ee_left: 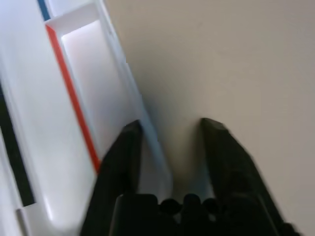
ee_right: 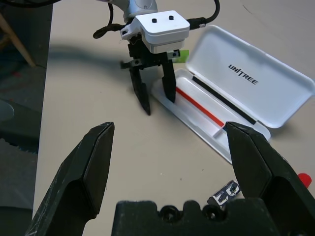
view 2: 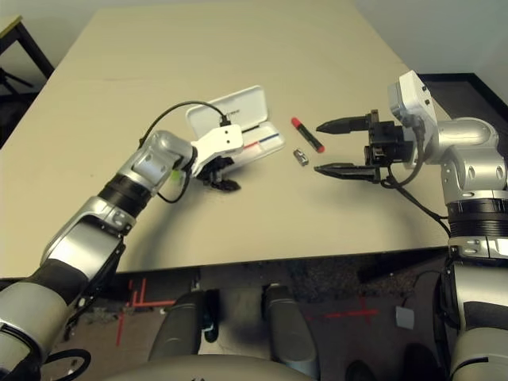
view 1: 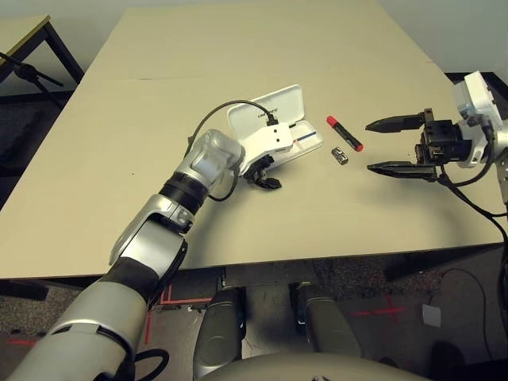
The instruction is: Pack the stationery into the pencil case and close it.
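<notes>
Next, I move my right gripper to the red marker's black body (view 1: 349,138) and close it there, on the half that is away from its cap.
The white pencil case (view 1: 272,109) lies open mid-table, lid tilted back with UNITREE lettering (ee_right: 243,80). Thin red (ee_right: 199,104) and blue (ee_left: 43,7) stripes run along its tray. My left gripper (ee_right: 157,102) stands over the tray's near end, fingers apart, one finger (ee_left: 122,147) inside the tray and the other on the table outside the wall. A short black marker (view 1: 344,132) with a red cap lies right of the case, with the tiny silver-and-black piece (view 1: 340,155) just in front of it. My right gripper (view 1: 370,146) hovers open to their right, holding nothing.
The beige table (view 1: 238,48) stretches far back behind the case. Its front edge (view 1: 238,266) runs close under my left forearm. A black cable (view 1: 226,107) loops from my left wrist beside the lid. A dark-framed table (view 1: 36,36) stands at the back left.
</notes>
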Action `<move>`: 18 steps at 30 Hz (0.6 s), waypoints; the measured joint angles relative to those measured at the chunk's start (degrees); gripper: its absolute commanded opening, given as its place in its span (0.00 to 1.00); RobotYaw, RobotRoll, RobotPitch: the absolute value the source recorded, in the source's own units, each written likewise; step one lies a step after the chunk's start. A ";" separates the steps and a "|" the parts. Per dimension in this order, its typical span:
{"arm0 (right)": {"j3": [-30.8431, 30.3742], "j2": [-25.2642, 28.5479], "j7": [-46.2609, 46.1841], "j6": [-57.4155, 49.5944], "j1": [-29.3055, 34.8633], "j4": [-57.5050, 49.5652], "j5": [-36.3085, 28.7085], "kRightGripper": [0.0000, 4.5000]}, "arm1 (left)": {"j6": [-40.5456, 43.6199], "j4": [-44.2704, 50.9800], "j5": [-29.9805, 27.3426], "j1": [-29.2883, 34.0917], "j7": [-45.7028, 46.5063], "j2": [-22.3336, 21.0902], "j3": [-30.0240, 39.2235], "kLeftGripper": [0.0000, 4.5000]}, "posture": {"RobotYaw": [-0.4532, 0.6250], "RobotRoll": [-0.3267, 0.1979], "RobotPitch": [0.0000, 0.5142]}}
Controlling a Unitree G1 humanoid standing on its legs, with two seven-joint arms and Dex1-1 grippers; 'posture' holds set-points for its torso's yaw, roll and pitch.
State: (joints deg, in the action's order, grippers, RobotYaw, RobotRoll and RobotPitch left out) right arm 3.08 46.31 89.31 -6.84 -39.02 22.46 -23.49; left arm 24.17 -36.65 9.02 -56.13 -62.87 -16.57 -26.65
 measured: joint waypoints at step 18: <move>0.51 0.99 0.05 2.29 -0.86 5.53 0.21 1.00 | -3.24 9.74 -0.09 1.23 -3.61 -5.76 0.87 0.00 | 0.33 0.62 0.27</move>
State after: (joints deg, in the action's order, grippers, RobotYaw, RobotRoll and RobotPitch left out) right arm 3.58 47.30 89.36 -4.55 -39.88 27.99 -23.28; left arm 20.93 -26.91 8.93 -54.90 -66.48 -22.33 -25.78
